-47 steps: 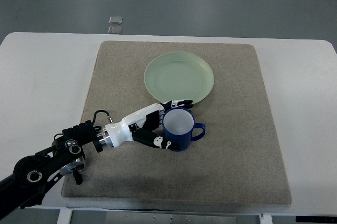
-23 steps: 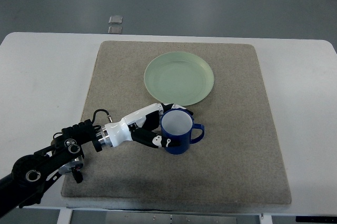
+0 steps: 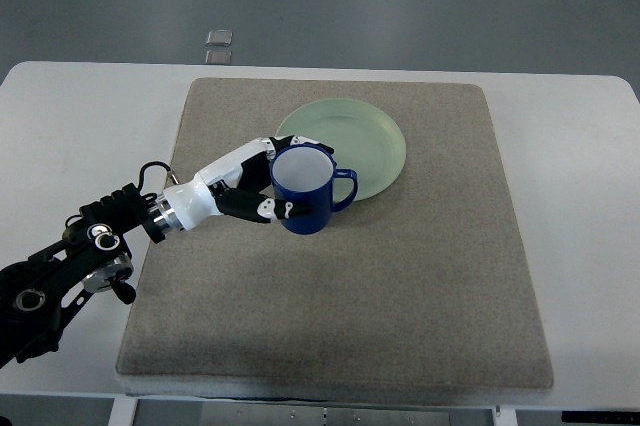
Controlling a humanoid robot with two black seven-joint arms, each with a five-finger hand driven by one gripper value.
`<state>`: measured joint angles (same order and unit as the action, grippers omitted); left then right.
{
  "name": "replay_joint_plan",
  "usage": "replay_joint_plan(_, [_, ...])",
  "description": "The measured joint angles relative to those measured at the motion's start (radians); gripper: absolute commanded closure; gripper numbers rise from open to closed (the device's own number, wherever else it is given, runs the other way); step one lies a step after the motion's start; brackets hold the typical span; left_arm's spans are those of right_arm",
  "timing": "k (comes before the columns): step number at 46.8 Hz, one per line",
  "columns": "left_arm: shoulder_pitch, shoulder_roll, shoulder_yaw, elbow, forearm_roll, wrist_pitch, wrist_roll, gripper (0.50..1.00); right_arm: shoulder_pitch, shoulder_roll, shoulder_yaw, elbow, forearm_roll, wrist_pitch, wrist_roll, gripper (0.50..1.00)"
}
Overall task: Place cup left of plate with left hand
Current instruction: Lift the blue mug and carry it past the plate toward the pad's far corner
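Observation:
The blue cup is to go on the beige mat's far corner (image 3: 204, 150) nearest the grey squares. Next, I set it down there with my left gripper. It now overlaps the green plate's rim.
A blue cup (image 3: 308, 190) with a white inside is held by my left hand (image 3: 268, 184), whose fingers wrap its left side. The cup appears lifted off the mat and overlaps the near-left rim of the pale green plate (image 3: 355, 141). Its handle points right, toward the plate. My left arm (image 3: 90, 256) comes in from the lower left. The right arm is out of the picture.
A beige mat (image 3: 420, 286) covers the middle of the white table (image 3: 70, 126). Bare mat lies to the left of the plate and across the whole near half. Two small grey squares (image 3: 218, 46) lie on the floor beyond the table.
My left hand has carried the cup up and to the left, from the mat in front of the plate to over the plate's near-left rim.

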<state>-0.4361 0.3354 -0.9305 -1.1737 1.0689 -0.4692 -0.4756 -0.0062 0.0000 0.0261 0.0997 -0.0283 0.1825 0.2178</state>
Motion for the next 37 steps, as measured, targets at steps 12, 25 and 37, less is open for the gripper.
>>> replay_joint_plan(12, [-0.073, 0.030, -0.075, 0.107, -0.003, 0.035, 0.001, 1.000, 0.000, 0.000, 0.000, 0.000, -0.001, 0.000, 0.000, 0.568])
replay_joint_plan(25, [-0.130, 0.029, -0.076, 0.277, -0.106, 0.163, 0.002, 1.000, 0.000, 0.000, 0.000, 0.000, -0.001, 0.000, 0.000, 0.568])
replay_joint_plan(37, [-0.124, 0.020, -0.070, 0.333, -0.137, 0.188, 0.000, 1.000, 0.000, 0.000, 0.000, 0.000, -0.001, 0.000, 0.000, 0.568])
